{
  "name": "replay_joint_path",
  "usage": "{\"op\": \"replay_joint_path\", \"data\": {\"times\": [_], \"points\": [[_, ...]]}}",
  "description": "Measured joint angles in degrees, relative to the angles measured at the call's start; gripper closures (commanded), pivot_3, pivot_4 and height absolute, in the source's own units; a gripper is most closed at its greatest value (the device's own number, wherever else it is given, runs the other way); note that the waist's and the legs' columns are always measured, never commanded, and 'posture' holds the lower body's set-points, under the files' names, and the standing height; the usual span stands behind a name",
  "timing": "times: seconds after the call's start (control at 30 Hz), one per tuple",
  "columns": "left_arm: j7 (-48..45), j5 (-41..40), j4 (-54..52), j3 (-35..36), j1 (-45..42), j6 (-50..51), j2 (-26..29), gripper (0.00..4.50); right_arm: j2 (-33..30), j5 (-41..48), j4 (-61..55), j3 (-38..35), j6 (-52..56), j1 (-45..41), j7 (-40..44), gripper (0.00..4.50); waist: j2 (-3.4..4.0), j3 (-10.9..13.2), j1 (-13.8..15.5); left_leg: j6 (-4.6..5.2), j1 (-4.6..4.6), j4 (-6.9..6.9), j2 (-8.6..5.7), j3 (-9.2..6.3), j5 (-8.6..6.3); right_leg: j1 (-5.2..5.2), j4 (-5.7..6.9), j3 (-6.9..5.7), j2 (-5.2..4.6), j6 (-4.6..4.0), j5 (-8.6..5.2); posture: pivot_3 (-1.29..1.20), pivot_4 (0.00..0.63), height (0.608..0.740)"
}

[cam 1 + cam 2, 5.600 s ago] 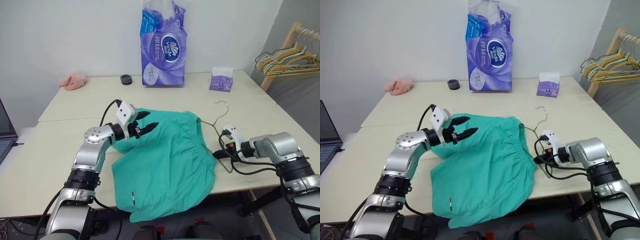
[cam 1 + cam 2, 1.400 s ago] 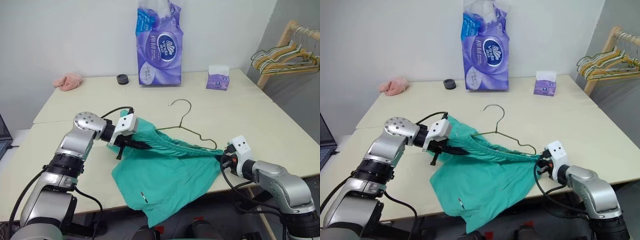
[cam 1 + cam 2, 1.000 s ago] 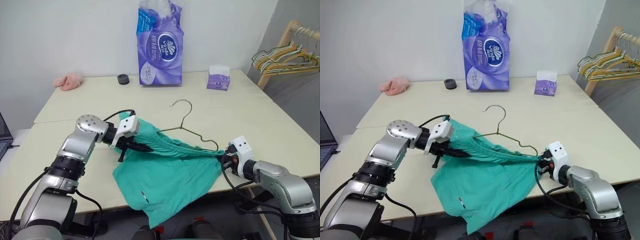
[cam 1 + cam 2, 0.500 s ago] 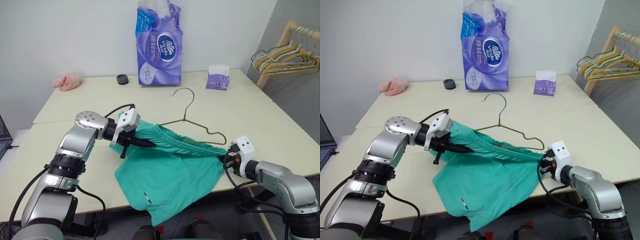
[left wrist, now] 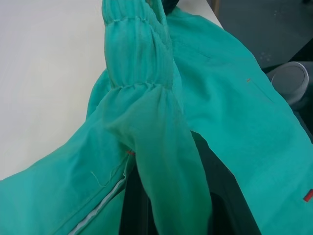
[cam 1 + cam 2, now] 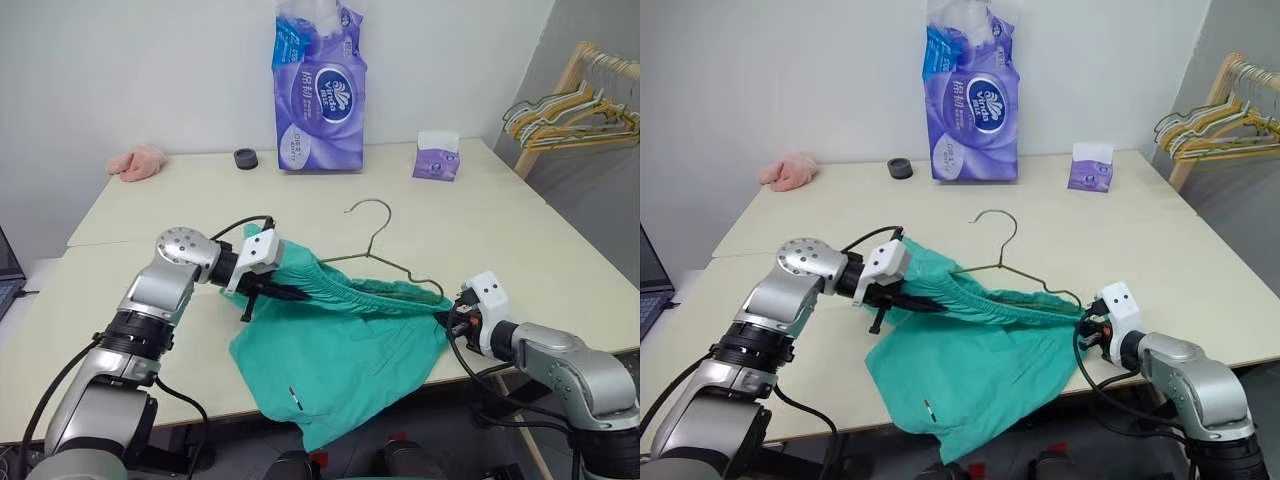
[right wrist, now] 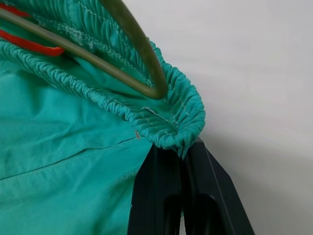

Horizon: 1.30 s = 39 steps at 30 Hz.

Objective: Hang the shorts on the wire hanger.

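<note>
The robot's right gripper pinches only the waistband's end beyond the wire hanger's corner (image 7: 158, 92), so it should open and move in to clamp the waistband around that corner.
The teal-green shorts (image 6: 340, 350) are stretched by the waistband between my two grippers, and their legs droop over the table's front edge. My left gripper (image 6: 290, 293) is shut on the waistband's left end (image 5: 142, 98). My right gripper (image 6: 447, 318) is shut on its right end (image 7: 171, 122). The wire hanger (image 6: 372, 215) sits with its lower part inside the waistband, its hook rising above the cloth. Its wire (image 7: 132, 44) runs within the gathered band, just ahead of my right fingers (image 7: 161, 196).
On the table (image 6: 200, 200), a tall purple tissue pack (image 6: 320, 85), a small tissue box (image 6: 437, 157), a black ring (image 6: 244, 158) and a pink cloth (image 6: 137, 161) stand at the back. A wooden rack with bunched hangers (image 6: 570, 100) is at the far right. A laptop edge (image 6: 8, 265) shows left.
Earlier the shorts were already stretched between both grippers. Now both grippers hold the waistband taut with the hanger inside. In the last half second the hanger sank slightly.
</note>
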Motion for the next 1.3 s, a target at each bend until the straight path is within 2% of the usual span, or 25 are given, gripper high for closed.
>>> {"op": "replay_joint_path", "data": {"times": [0.27, 0.53, 0.67, 0.97, 1.07, 1.3], "points": [[0.1, 1.8, 2.4, -0.7, -0.1, -3.7, -0.2, 4.49, -3.2, 1.3, -2.4, -0.2, 1.3, 0.0, 0.9, 4.5, 0.0, 0.0, 0.0, 0.0, -0.01, 0.0, 0.0, 0.0, 0.0, 0.0, -0.01, -0.02, 0.0, 0.0, 0.0, -0.14, 0.024, 0.74], [0.1, 3.6, 3.5, -1.6, 0.0, -6.8, -0.4, 4.49, -16.4, 2.1, -4.8, 0.4, -1.1, -0.6, 8.3, 4.5, 0.06, 0.0, -0.3, 0.03, 0.0, 0.0, 0.01, 0.01, -0.01, 0.03, -0.05, -0.04, 0.0, 0.03, -0.02, -0.15, 0.035, 0.74], [1.3, 4.7, 4.5, -1.7, 0.3, -7.9, -0.9, 4.49, -20.0, -0.2, -5.3, 6.5, -3.5, -7.3, 10.7, 4.5, 0.11, 0.1, -1.0, 0.03, 0.0, -0.01, 0.04, 0.01, -0.02, 0.02, -0.07, -0.05, 0.0, 0.09, -0.06, -0.14, 0.039, 0.74], [5.2, 6.7, 5.5, -2.2, 0.5, -10.4, -2.5, 4.49, -20.0, -1.9, -7.1, 16.0, -3.5, -17.3, 14.5, 4.5, 0.11, 0.1, -1.0, 0.08, -0.04, 0.0, 0.02, -0.01, -0.05, 0.02, -0.12, -0.06, -0.06, 0.04, -0.02, -0.13, 0.04, 0.74], [6.1, 7.1, 5.5, -2.2, 1.0, -10.8, -2.8, 4.49, -20.6, -2.1, -8.0, 17.2, -3.8, -17.9, 16.1, 3.73, 0.12, 0.1, -1.0, 0.08, -0.04, 0.0, 0.03, -0.01, -0.05, 0.01, -0.12, -0.06, -0.06, 0.04, -0.02, -0.13, 0.039, 0.74], [7.3, 7.2, 5.4, -2.3, 2.1, -10.8, -4.1, 4.49, -25.5, -1.9, -9.9, 16.1, -6.2, -15.2, 20.2, 1.33, 0.13, 0.1, -0.8, 0.08, -0.05, 0.0, 0.02, -0.01, -0.05, 0.01, -0.14, -0.06, -0.07, 0.05, -0.02, -0.13, 0.039, 0.74]]}}
